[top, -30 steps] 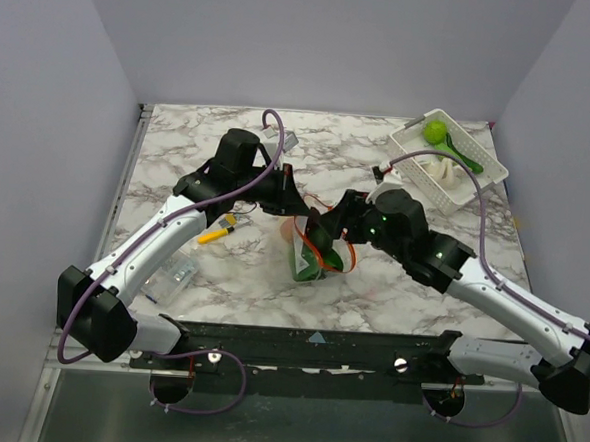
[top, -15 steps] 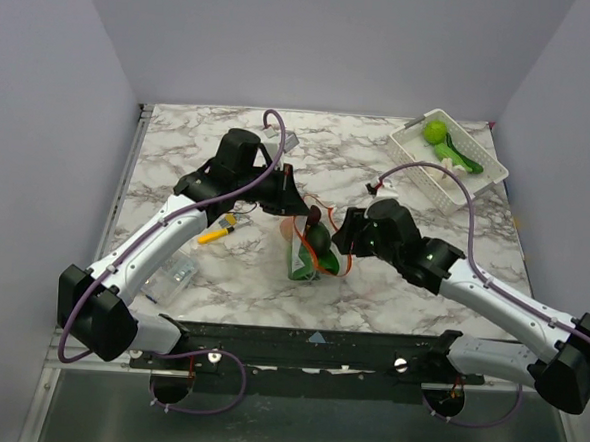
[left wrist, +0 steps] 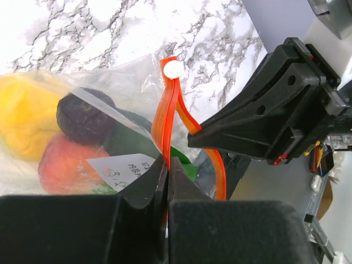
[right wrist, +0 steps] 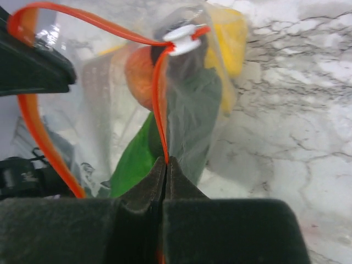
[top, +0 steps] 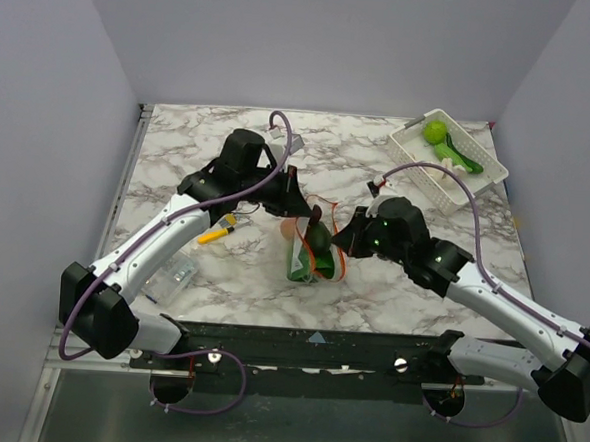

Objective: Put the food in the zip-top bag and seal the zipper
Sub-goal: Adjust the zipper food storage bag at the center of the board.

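The zipper's opposite edges are held apart by my grippers, so next my left gripper pinches both edges together before my right gripper takes the white slider's end (left wrist: pixel 173 69).
The zip-top bag (top: pixel 308 254) hangs mid-table between both arms, mouth up. Inside it the food shows through the plastic: a yellow piece (left wrist: pixel 22 115), a purple one (left wrist: pixel 82 115), an orange one (left wrist: pixel 60 165) and a green one (right wrist: pixel 135 159). The zipper (left wrist: pixel 169 110), a red-orange strip with a white slider (left wrist: pixel 172 69), splits into two lips, so the mouth gapes. My left gripper (left wrist: pixel 166 165) is shut on one lip. My right gripper (right wrist: pixel 166 164) is shut on the other lip of the zipper (right wrist: pixel 157 110), below the slider (right wrist: pixel 184 33).
A white slotted basket (top: pixel 478 182) at the back right holds a green ball (top: pixel 436 130) and other pieces. A yellow-handled screwdriver (top: pixel 216 233) and a small clear packet (top: pixel 177 271) lie left of the bag, under the left arm.
The right gripper has closed its jaws onto the zipper strip and shifted slightly at the bag's right side. The left gripper keeps its pinch and has barely moved.
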